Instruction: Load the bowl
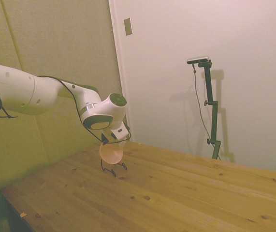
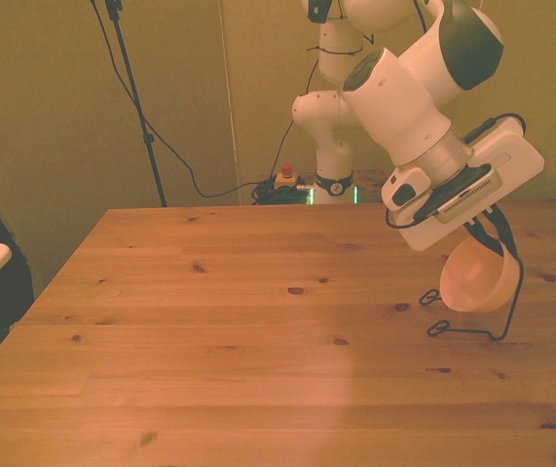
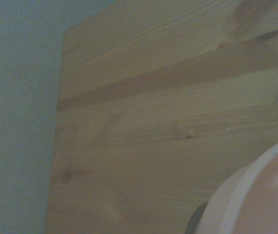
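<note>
Next, I release the pale pink bowl between the looped feet and upright wire (image 2: 480,294) of the black rack.
The pale pink bowl (image 2: 474,280) hangs tilted on its side, its rim up at my gripper (image 2: 486,236), which is shut on that rim. It sits within the thin black wire rack (image 2: 500,321), which stands on the table near the front view's right edge. In the side view the bowl (image 1: 111,152) shows just above the rack's feet (image 1: 113,170), under the gripper (image 1: 110,142). The wrist view catches only a blurred part of the bowl's rim (image 3: 255,195) over the wood.
The wooden table (image 2: 258,331) stretches wide toward the front view's left. Its edge (image 3: 61,122) lies far to the left of the bowl in the wrist view. Beyond the far edge, a black tripod leg (image 2: 136,107) and cables stand by the wall.
</note>
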`<state>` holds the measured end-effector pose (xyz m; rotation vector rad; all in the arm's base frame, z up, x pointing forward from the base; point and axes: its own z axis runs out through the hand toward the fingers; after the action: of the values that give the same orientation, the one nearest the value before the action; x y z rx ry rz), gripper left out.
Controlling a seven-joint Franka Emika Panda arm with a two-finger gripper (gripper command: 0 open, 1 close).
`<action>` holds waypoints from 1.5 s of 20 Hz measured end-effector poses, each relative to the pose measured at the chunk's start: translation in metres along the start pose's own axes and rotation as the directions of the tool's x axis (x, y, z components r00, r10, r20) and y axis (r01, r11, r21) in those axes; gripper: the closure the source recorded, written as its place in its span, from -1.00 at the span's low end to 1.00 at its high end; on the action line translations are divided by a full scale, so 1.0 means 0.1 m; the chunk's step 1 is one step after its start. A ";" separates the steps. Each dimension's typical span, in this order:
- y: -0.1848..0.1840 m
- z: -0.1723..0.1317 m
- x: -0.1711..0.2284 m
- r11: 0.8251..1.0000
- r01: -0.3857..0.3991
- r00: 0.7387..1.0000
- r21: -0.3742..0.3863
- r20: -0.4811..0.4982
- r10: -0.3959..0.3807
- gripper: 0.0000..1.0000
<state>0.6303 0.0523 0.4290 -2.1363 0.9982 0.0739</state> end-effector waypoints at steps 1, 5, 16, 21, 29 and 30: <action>0.01 0.02 0.01 1.000 0.002 1.000 0.007 0.008 -0.002 1.00; 0.06 0.09 0.06 1.000 0.008 1.000 0.024 0.024 -0.008 1.00; 0.18 0.26 0.17 1.000 0.003 0.999 0.013 0.054 -0.004 -1.00; 0.19 0.24 0.20 1.000 0.000 0.999 0.013 0.053 -0.001 -1.00; 0.18 0.15 0.21 1.000 -0.001 0.999 0.020 0.050 0.000 -1.00; 0.18 0.11 0.22 1.000 -0.002 0.999 0.022 0.052 0.001 -1.00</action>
<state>0.6356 0.0385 0.4024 -2.1029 0.9656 0.1182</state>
